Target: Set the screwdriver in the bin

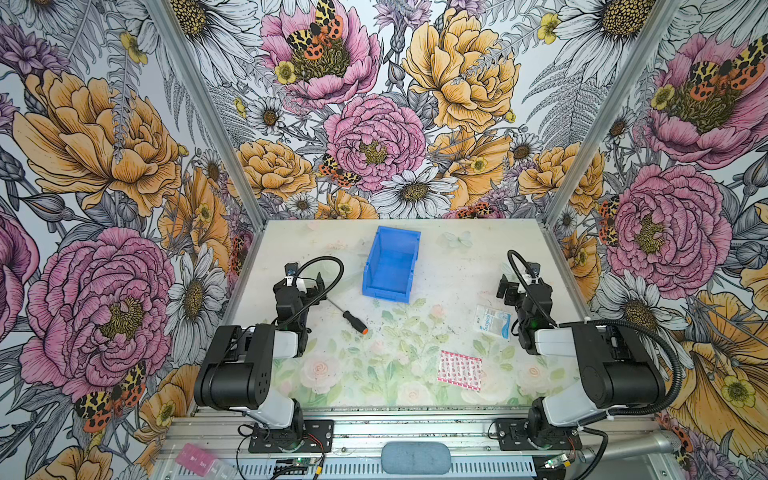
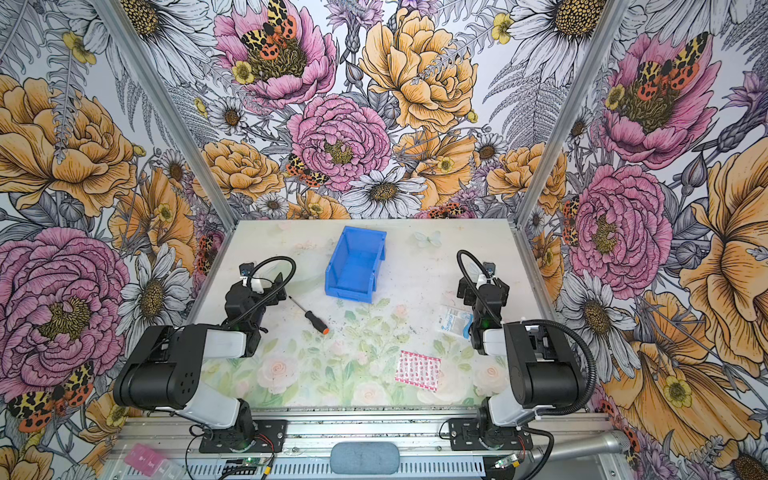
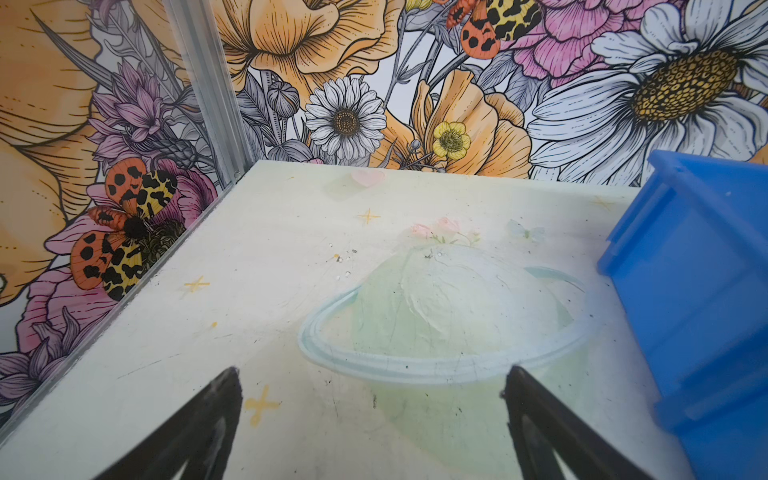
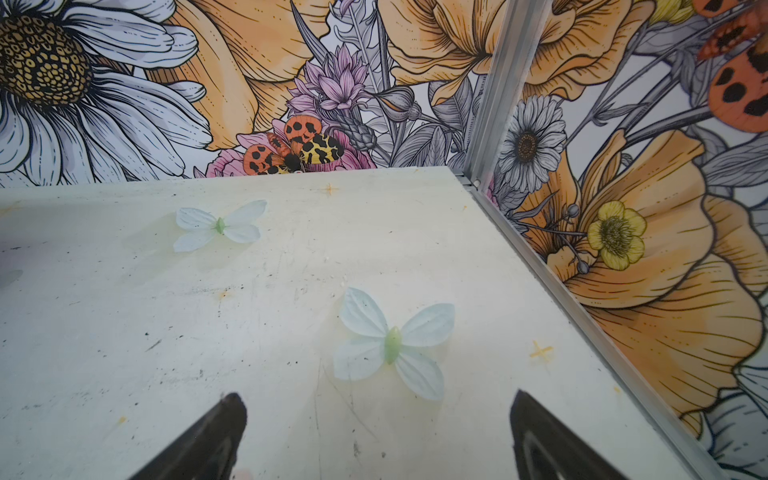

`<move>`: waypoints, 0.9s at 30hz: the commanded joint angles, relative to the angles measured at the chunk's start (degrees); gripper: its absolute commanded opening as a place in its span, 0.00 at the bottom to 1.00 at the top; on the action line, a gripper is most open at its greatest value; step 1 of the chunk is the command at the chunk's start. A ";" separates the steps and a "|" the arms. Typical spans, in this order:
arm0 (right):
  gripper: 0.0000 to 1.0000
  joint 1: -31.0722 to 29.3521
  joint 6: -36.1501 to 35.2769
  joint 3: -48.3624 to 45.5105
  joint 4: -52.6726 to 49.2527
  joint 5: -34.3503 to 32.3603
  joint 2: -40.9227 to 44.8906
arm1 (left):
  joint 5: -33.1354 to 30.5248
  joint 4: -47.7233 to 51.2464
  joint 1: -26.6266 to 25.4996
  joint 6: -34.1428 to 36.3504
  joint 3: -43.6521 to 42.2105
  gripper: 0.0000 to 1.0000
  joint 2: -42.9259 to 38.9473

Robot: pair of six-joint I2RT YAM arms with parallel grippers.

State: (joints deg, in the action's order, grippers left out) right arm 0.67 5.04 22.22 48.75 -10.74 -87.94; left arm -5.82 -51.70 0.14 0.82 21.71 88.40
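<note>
The middle of the black handle (image 1: 354, 321) is the next place for my left gripper to go and close, to pick up the screwdriver.
The screwdriver (image 1: 352, 319) (image 2: 312, 318) lies flat on the table, left of centre in both top views. Its thin shaft points toward the back left and its orange cap toward the front right. The blue bin (image 1: 384, 293) (image 2: 351, 294) stands upright behind it, with nothing inside and its low lip facing front. My left gripper (image 1: 301, 283) (image 2: 257, 286) (image 3: 372, 374) is open and holds nothing, just left of the shaft tip. In the left wrist view the bin (image 3: 698, 291) fills one side and the screwdriver is out of view. My right gripper (image 1: 524, 286) (image 2: 482, 286) (image 4: 377, 397) is open over bare table at the right.
A white and blue packet (image 1: 492, 322) (image 2: 455, 322) lies beside the right arm. A pink-patterned packet (image 1: 459, 370) (image 2: 417, 370) lies nearer the front. Flowered walls with metal posts close the table on three sides. A pink case (image 1: 195, 457) rests on the front rail.
</note>
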 commanded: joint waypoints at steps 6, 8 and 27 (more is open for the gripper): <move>1.00 -0.45 0.75 -0.22 1.70 -0.83 0.07 | 0.90 -1.21 0.13 -0.15 0.18 0.99 0.26; 0.99 -0.44 0.76 -0.10 1.61 -0.86 -0.04 | 0.90 -1.19 0.12 -0.12 0.18 0.99 0.28; 0.99 -0.63 1.55 0.58 -5.23 -3.41 6.13 | -2.20 5.87 -0.05 -1.06 0.99 0.99 -6.04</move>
State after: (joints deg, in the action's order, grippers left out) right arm 0.49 5.52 22.22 45.60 -12.80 -84.55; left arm -6.39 -48.71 0.14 0.38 21.71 85.41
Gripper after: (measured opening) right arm 0.995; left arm 0.986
